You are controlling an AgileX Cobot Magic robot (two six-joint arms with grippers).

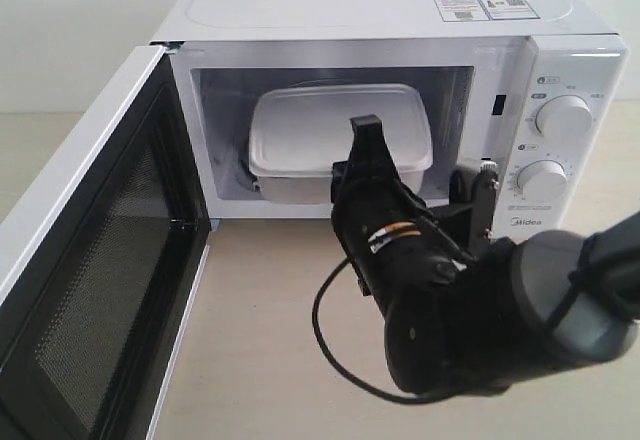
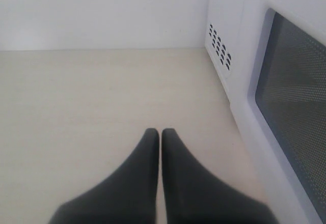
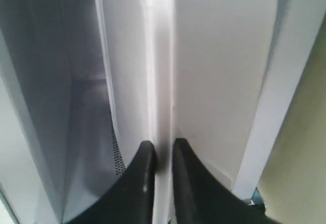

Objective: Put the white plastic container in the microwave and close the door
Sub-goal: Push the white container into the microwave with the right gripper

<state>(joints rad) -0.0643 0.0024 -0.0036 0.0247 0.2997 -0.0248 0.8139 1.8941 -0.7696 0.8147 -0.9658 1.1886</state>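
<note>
Next, I set the white plastic container on the turntable deep inside the microwave [image 1: 330, 128] with my right gripper.
The white plastic container [image 1: 325, 130] sits inside the microwave [image 1: 380, 5], whose door [image 1: 90, 260] stands wide open to the left. My right gripper [image 1: 357, 152] reaches into the opening, turned on its side, and is shut on the container's front rim. In the right wrist view its fingers [image 3: 145, 155] pinch that rim [image 3: 160, 81], with the flat lid on one side and the container's wall on the other. Outside the door, my left gripper [image 2: 161, 132] hangs shut and empty over the table, next to the door's mesh window [image 2: 298, 117].
Two round dials [image 1: 563, 117] sit on the microwave's right panel. A black cable [image 1: 335, 345] loops from the right arm over the beige table [image 1: 260, 300]. Side vents [image 2: 219, 45] show on the microwave's wall beyond the left gripper.
</note>
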